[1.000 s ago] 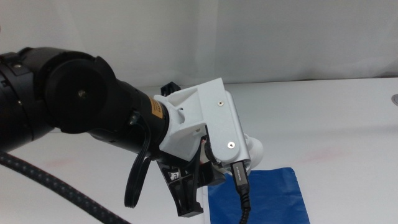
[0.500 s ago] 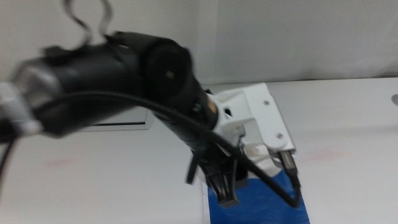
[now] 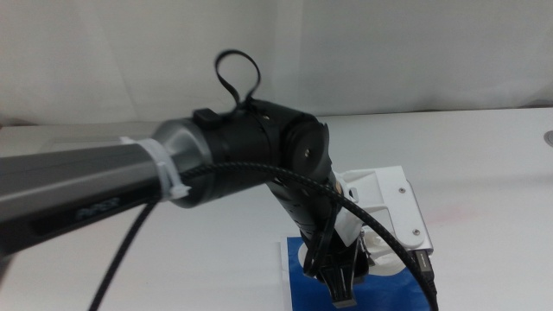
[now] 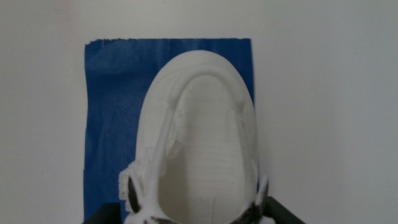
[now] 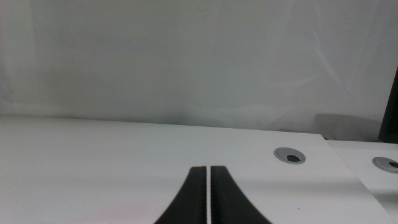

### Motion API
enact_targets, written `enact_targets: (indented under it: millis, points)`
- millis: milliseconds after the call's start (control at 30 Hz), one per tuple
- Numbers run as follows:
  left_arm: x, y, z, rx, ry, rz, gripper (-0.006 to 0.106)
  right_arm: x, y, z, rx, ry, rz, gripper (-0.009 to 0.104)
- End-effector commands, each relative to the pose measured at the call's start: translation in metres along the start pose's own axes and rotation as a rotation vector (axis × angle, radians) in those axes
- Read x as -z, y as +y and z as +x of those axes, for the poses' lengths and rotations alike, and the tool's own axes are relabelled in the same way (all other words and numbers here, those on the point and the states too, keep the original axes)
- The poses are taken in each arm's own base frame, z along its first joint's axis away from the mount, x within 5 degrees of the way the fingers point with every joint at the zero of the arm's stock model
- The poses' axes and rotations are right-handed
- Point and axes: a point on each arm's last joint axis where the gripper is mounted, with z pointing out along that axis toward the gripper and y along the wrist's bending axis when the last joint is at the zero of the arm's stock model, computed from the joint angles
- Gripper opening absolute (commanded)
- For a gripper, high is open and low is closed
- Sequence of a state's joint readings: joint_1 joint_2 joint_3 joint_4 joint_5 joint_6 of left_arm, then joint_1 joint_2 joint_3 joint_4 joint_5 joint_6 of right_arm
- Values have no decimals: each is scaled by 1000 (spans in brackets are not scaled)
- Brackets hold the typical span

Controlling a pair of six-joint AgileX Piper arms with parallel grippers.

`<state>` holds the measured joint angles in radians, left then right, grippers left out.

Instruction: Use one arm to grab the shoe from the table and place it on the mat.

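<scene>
Next, my left gripper lets go of the white shoe on the middle of the blue mat (image 3: 357, 271) (image 4: 169, 132), where it is clear of the mat's edges.
The left arm (image 3: 130, 186) reaches in from the left and bends down over the blue mat (image 3: 295, 281) at the bottom centre. Its white bracket (image 3: 396, 203) and the left gripper (image 3: 342, 290) hang over the mat. In the left wrist view the left gripper (image 4: 189, 213) is shut on the white shoe (image 4: 202, 149), with a dark jaw on each side of it. The shoe lies over the mat (image 4: 115, 106), and one side reaches past the mat's long edge. I cannot tell whether it touches the mat. The right gripper (image 5: 206, 193) is shut and empty, away from the mat.
The white table (image 3: 484, 173) stretches to the right of the arm. A round grommet hole (image 3: 549, 136) sits at its far right edge; the right wrist view shows two such holes (image 5: 290, 155). A white wall stands behind the table.
The left arm has swung right and lowered, carrying the shoe from beside the mat's far edge to over the mat. The wrist now sits lower in the picture.
</scene>
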<state>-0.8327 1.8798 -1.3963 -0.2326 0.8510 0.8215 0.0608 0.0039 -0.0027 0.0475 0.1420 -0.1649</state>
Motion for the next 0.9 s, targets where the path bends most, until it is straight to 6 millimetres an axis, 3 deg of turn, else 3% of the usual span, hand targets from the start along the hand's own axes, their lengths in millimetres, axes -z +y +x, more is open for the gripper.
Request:
enact_targets:
  millis: [0, 433, 867]
  points:
    - [-10, 3, -4, -4, -29, -13, -3, -1, 1, 12, 17, 23, -5, -3]
    - [-57, 9, 3, -25, 16, 4, -3, -1, 1, 12, 17, 23, -5, -3]
    - [-84, 15, 10, -4, 18, 4, -3, -1, 1, 12, 17, 23, -5, -3]
